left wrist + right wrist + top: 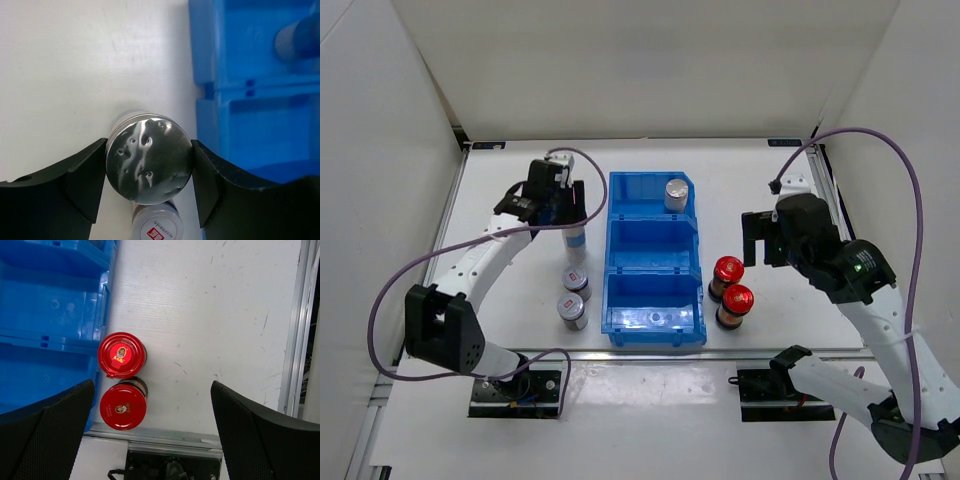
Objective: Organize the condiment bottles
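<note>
My left gripper needs to release the white-blue bottle in the bin's far compartment (pixel 631 203) (pixel 241 42). It will go next to the other silver-capped bottle. The white-blue bottle is now just beside the blue bin.
My left gripper (pixel 563 205) (pixel 149 167) is shut on the silver cap (pixel 149 160) of a taller white-blue bottle (pixel 576 238), both fingers pressed against its sides, just left of the blue bin. Two short grey bottles (pixel 577 281) (pixel 572 310) stand nearer, one (pixel 156 225) showing under the held cap. Another silver-capped bottle (pixel 676 194) (pixel 297 37) stands in the bin's far compartment. Two dark red-capped bottles (pixel 727 275) (pixel 735 303) stand right of the bin, also (pixel 121 354) (pixel 123 406). My right gripper (pixel 755 240) (pixel 152 410) hangs open above them, holding nothing.
The blue three-compartment bin (pixel 653 260) (pixel 260 125) (pixel 50 315) sits mid-table between the two bottle groups. A metal rail (pixel 292 340) runs along the table's right edge. White walls enclose the table on three sides.
</note>
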Robot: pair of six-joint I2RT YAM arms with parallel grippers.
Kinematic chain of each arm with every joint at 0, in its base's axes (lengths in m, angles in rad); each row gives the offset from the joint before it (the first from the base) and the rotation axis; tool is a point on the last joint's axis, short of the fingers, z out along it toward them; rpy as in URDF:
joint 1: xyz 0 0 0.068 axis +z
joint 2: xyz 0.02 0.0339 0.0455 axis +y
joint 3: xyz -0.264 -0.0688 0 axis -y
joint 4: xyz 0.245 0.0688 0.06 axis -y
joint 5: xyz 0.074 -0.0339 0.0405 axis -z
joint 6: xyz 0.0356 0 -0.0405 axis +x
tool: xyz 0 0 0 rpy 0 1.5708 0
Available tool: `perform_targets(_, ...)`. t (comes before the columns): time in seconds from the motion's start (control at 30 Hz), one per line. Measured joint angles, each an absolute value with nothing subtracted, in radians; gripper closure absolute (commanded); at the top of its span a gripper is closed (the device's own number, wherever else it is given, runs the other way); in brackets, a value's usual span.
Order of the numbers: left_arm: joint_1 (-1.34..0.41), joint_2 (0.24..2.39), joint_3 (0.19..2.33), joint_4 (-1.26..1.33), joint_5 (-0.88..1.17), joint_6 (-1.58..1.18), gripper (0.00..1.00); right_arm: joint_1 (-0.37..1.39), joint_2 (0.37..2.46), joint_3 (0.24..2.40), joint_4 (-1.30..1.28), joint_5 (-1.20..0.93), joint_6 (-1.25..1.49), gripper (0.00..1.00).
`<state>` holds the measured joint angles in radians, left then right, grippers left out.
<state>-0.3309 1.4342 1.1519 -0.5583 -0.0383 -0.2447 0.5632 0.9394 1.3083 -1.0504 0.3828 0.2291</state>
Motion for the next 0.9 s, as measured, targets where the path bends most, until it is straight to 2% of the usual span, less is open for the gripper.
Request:
perform_targets(0.23,-0.389,1.464,1.515,-0.577,-0.094,-0.249,0.84,0.563,0.908,1.205,-1.070,0.403,0.248,0.00)
perform_targets(0.43,-0.475,1.641,1.755,-0.505,-0.102,-0.260,0.84,0.563,0.896,1.181,-1.102,0.395,0.285,0.00)
perform_targets(0.77,-0.551,1.957,1.779,-0.527,-0.147,-0.271,0.86,0.563,0.850,1.166,-1.105,0.389,0.310,0.00)
perform_targets(0.9,-0.559,1.964,1.726,-0.510,-0.151,-0.289,0.74,0.563,0.854,1.161,-1.105,0.386,0.311,0.00)
